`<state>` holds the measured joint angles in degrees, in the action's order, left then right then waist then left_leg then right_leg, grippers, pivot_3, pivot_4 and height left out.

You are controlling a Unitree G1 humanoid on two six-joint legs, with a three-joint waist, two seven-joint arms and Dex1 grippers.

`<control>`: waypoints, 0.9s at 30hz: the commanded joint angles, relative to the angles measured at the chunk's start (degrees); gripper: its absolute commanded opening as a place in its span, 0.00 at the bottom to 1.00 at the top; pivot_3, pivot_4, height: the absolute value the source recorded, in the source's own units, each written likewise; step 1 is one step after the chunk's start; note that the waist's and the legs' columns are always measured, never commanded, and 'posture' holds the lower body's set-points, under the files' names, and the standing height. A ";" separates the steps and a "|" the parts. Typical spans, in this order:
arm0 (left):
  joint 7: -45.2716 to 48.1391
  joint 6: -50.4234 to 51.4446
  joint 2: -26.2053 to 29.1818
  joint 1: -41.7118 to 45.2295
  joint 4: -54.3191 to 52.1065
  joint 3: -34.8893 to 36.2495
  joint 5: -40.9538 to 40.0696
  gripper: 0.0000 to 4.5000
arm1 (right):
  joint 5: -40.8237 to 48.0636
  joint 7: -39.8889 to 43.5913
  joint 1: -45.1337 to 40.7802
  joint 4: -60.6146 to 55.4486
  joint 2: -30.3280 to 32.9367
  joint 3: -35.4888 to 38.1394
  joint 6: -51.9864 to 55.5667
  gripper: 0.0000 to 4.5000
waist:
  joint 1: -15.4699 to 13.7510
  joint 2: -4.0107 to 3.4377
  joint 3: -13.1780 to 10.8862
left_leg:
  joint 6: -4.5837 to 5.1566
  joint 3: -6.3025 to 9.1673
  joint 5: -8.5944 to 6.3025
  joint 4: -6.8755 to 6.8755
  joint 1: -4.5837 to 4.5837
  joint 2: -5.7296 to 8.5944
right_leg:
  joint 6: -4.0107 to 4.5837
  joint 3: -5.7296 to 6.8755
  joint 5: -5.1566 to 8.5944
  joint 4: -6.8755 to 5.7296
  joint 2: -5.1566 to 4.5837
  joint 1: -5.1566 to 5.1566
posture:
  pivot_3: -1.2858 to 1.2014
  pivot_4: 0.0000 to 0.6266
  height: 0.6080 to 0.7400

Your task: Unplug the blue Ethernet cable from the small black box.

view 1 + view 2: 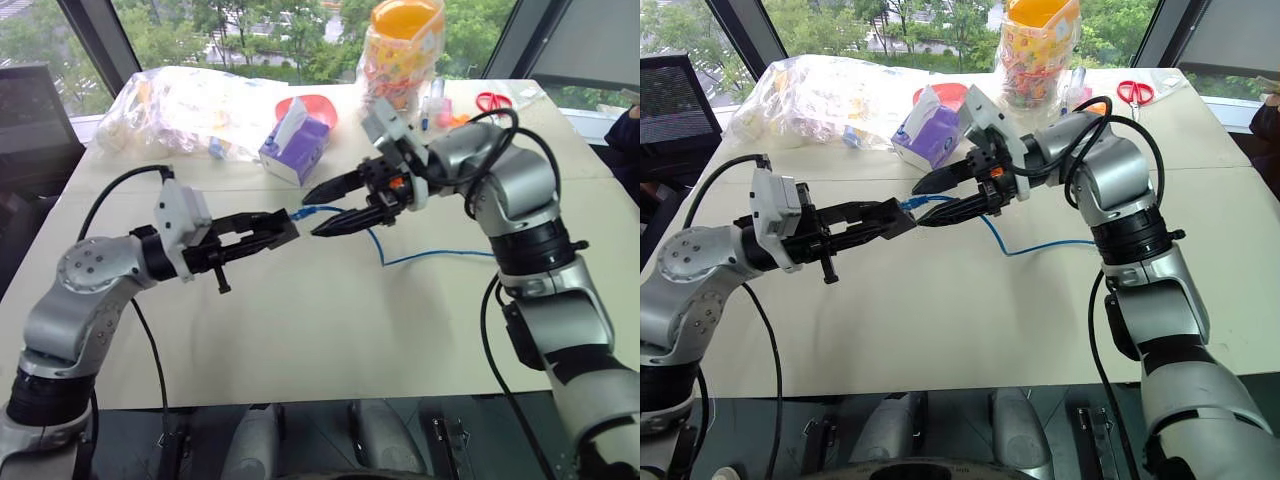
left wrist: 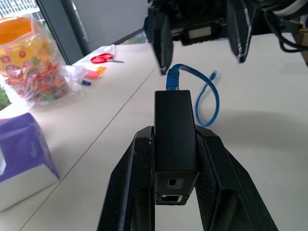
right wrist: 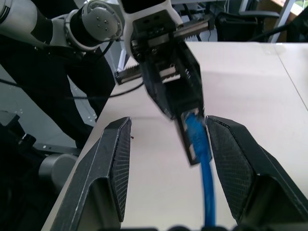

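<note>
The blue plug sits off-centre, close to one fingertip of the robot's right gripper, so the robot should centre its open fingers and pinch the plug (image 3: 193,123) beside the box's port before pulling.
My left gripper (image 1: 272,231) is shut on the small black box (image 2: 175,130) and holds it level above the table. The blue Ethernet cable (image 1: 400,258) is plugged into the box's far end by its plug (image 2: 172,81). From there it loops down onto the table, and its free end (image 2: 213,75) lies loose. My right gripper (image 1: 312,214) faces the box with its jaws open, one on each side of the plug. Its fingers (image 3: 231,154) stand apart from the cable (image 3: 204,163) and hold nothing.
A purple tissue box (image 1: 295,140) stands just behind the grippers. Farther back are a clear plastic bag (image 1: 180,105), a red bowl (image 1: 322,104), a jar of sweets (image 1: 400,50) and red scissors (image 1: 492,100). The white table (image 1: 300,330) is bare in front.
</note>
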<state>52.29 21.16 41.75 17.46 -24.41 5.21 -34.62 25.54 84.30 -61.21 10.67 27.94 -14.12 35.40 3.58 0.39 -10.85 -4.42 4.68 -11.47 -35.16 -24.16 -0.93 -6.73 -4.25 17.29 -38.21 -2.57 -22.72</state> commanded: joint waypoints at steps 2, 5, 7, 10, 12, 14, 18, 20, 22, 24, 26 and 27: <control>-0.31 1.21 -0.28 0.87 -3.20 0.16 -1.41 0.11 | -0.93 -0.46 -1.99 2.58 -1.20 0.92 -2.63 0.56 | 0.00 0.00 0.00 | 0.00 0.00 0.00 0.00 0.00 0.00 | 0.00 0.00 0.00 0.00 0.00 0.01 | 0.52 0.24 1.00; -0.64 1.50 -0.41 0.92 -3.43 0.43 -1.32 0.11 | -1.32 0.05 -2.10 3.31 -1.29 0.81 -3.33 0.56 | 0.01 0.00 0.00 | 0.00 0.00 0.00 0.00 0.00 0.00 | 0.00 0.00 0.00 0.00 0.00 0.00 | 0.52 0.24 1.00; -0.97 1.69 -0.47 0.89 -3.74 0.61 -1.32 0.11 | -1.59 0.41 -1.93 3.50 -1.26 0.70 -3.68 0.56 | 0.01 0.00 0.00 | 0.00 0.00 0.00 0.00 0.00 0.00 | 0.00 0.00 0.00 0.00 0.00 0.00 | 0.52 0.24 1.00; -1.19 1.73 -0.52 0.84 -3.70 0.84 -1.17 0.11 | -1.92 0.81 -1.84 3.85 -1.24 0.66 -4.06 0.56 | 0.02 0.00 0.00 | 0.00 0.00 0.00 0.00 0.00 0.00 | 0.00 0.00 0.00 0.00 0.00 0.00 | 0.52 0.24 1.00; -1.35 1.72 -0.48 0.75 -3.65 1.01 -1.11 0.11 | -2.15 1.06 -1.86 4.06 -1.20 0.66 -4.23 0.56 | 0.02 0.00 0.00 | 0.00 0.00 0.00 0.00 0.00 0.00 | 0.00 0.00 0.00 0.00 0.00 0.00 | 0.52 0.24 1.00; -1.60 1.66 -0.46 0.69 -3.63 1.18 -1.07 0.11 | -2.23 1.20 -1.92 4.24 -1.22 0.76 -4.22 0.56 | 0.02 0.00 0.00 | 0.00 0.00 0.00 0.00 0.00 0.00 | 0.00 0.00 0.00 0.00 0.00 0.00 | 0.52 0.24 1.00; -1.91 1.70 -0.48 0.80 -3.67 1.16 -1.16 0.11 | -2.30 1.21 -2.06 4.46 -1.40 0.97 -4.07 0.56 | 0.05 0.00 0.00 | 0.00 0.00 0.00 0.00 0.00 0.00 | 0.00 0.00 0.00 0.00 0.00 0.00 | 0.52 0.24 1.00; -1.98 1.67 -0.47 0.67 -3.72 1.20 -1.20 0.11 | -2.40 1.14 -2.12 4.56 -1.50 1.04 -4.08 0.56 | 0.07 0.00 0.00 | 0.00 0.00 0.00 0.00 0.00 0.00 | 0.00 0.00 0.00 0.00 0.00 0.00 | 0.52 0.24 1.00; -2.05 1.66 -0.49 0.58 -3.76 1.25 -1.26 0.11 | -2.41 1.09 -2.16 4.60 -1.58 1.10 -4.05 0.51 | 0.09 0.00 0.00 | 0.00 0.00 0.00 0.00 0.00 0.00 | 0.00 0.00 0.00 0.00 0.00 0.00 | 0.52 0.24 1.00; -2.26 1.74 -0.56 0.56 -3.95 1.21 -1.29 0.11 | -2.39 1.05 -2.21 4.58 -1.64 1.18 -3.96 0.37 | 0.10 0.00 0.00 | 0.00 0.00 0.00 0.00 0.00 0.00 | 0.00 0.00 0.00 0.00 0.00 0.00 | 0.52 0.24 1.00; -2.53 1.84 -0.62 0.57 -4.17 1.16 -1.31 0.11 | -2.35 1.01 -2.25 4.54 -1.66 1.24 -3.88 0.14 | 0.13 0.00 0.00 | 0.00 0.00 0.00 0.00 0.00 0.00 | 0.00 0.00 0.00 0.00 0.00 0.00 | 0.52 0.24 1.00; -2.61 1.84 -0.65 0.64 -4.15 1.12 -1.32 0.11 | -2.33 0.99 -2.26 4.53 -1.69 1.25 -3.86 0.02 | 0.14 0.00 0.00 | 0.00 0.00 0.00 0.00 0.00 0.00 | 0.00 0.00 0.00 0.00 0.00 0.00 | 0.52 0.24 1.00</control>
<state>50.03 23.30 41.12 17.63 -26.17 5.24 -35.61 22.66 85.27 -61.48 16.03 26.39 -14.14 31.74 3.72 0.39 -10.85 -4.42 4.68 -11.47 -35.16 -24.16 -0.93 -6.73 -4.24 17.29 -38.20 -2.57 -22.72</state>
